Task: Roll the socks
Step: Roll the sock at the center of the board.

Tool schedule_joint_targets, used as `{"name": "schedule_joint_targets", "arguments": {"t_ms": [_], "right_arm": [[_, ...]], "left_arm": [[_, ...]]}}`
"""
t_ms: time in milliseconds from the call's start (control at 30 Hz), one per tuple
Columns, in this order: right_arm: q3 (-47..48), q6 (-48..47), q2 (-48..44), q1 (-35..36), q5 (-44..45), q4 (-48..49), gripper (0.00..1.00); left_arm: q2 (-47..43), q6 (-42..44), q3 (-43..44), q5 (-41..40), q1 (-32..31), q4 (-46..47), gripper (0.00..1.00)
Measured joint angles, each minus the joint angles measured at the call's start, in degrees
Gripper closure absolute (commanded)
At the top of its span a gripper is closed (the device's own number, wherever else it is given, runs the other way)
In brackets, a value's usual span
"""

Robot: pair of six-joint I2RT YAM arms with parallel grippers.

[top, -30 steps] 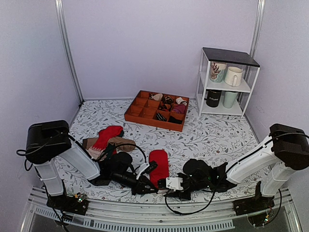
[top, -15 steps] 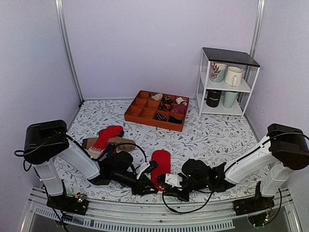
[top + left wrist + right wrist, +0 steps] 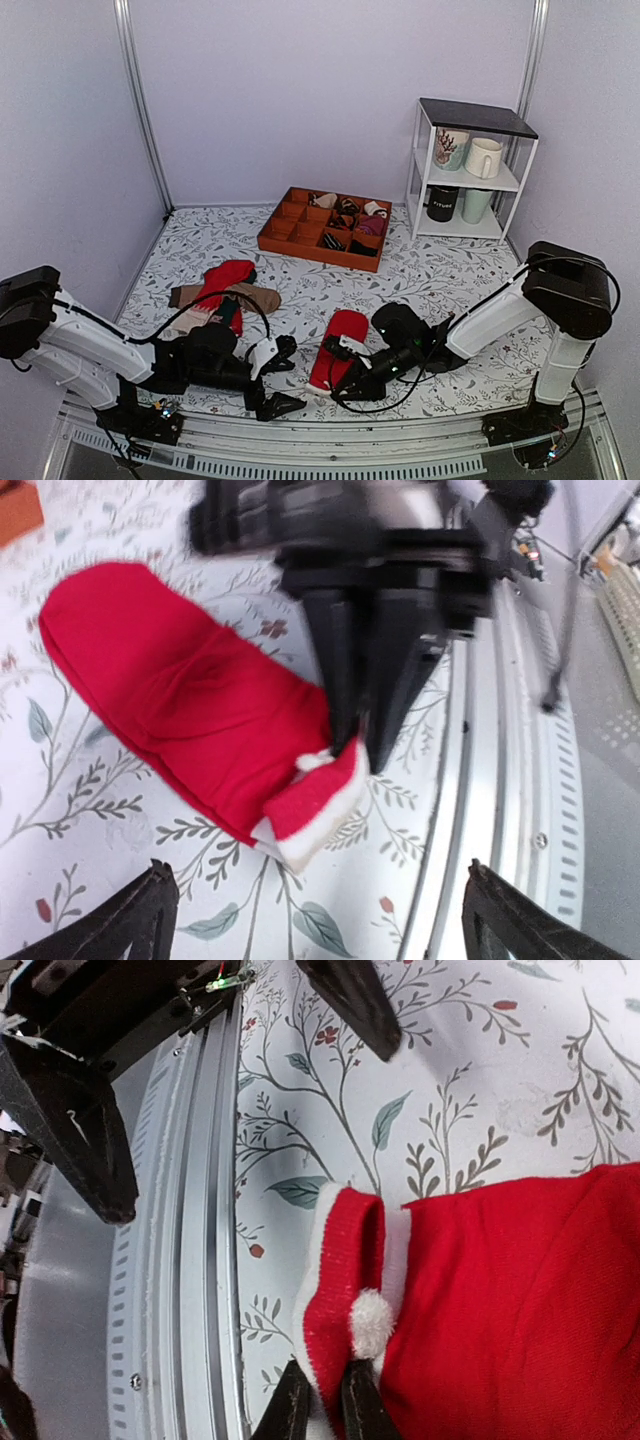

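I can see the folded cuff's end standing loose beside my open left gripper, so next I pinch that end (image 3: 348, 1225) with it before my right gripper moves its grip.
The bright red socks (image 3: 335, 345) lie flat near the table's front edge, toe pointing away. Their white-edged cuff (image 3: 318, 802), with a small white pompom (image 3: 372, 1322), is folded up at the near end. My right gripper (image 3: 325, 1402) is shut on that cuff, and its black fingers (image 3: 352, 695) stand over the sock's end in the left wrist view. My left gripper (image 3: 282, 374) sits just left of the socks, open wide with nothing between its fingers (image 3: 150, 912). It is apart from the cloth.
A heap of red, brown and beige socks (image 3: 225, 290) lies behind the left arm. An orange compartment tray (image 3: 322, 230) with rolled bundles stands at the back. A white shelf with mugs (image 3: 470, 170) is at the back right. The metal front rail (image 3: 330, 455) runs close below the cuff.
My left gripper has opened, let go of the sock's end and drawn back to the left, rising a little. My right gripper has shut on the cuff and shifted slightly left.
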Motion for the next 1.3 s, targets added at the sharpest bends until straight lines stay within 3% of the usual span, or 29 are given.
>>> {"name": "schedule_joint_targets", "arguments": {"t_ms": [133,300,400,667,867,967,1067,1167,1300], "right_arm": [[2.54,1.33,2.69,-3.10,-7.69,-2.60,0.89],[3.74,2.43,4.74,-5.11,-13.84,-3.96,0.89],[3.72,3.04,4.92,-5.35,-15.23,-4.44,0.89],[3.67,3.89,4.92,-5.51,-16.20,-5.16,0.89],[3.65,4.09,4.92,-5.51,-16.35,-5.31,0.89],[3.67,4.09,4.92,-5.53,-16.37,-5.35,0.89],[3.65,4.09,4.92,-5.53,-16.37,-5.35,0.89],[3.67,4.09,4.92,-5.55,-16.39,-5.35,0.89],[3.67,4.07,4.92,-5.57,-16.44,-5.44,0.89]], "left_arm": [[-2.49,6.12,-3.52,-1.55,-1.46,6.03,0.00],[0.61,13.35,-2.32,-0.72,-1.53,10.86,0.01],[5.14,15.98,-0.70,1.60,-1.44,13.20,0.08],[14.25,18.67,4.15,8.28,-1.33,13.92,0.41],[16.48,18.99,6.12,9.70,-1.33,13.18,0.46],[17.55,18.93,6.32,9.44,-1.31,12.98,0.40],[18.60,18.51,6.32,8.81,-1.31,13.35,0.39],[19.08,18.03,6.29,7.96,-1.31,13.97,0.44],[19.67,17.42,6.34,6.95,-1.31,14.40,0.63]]}}
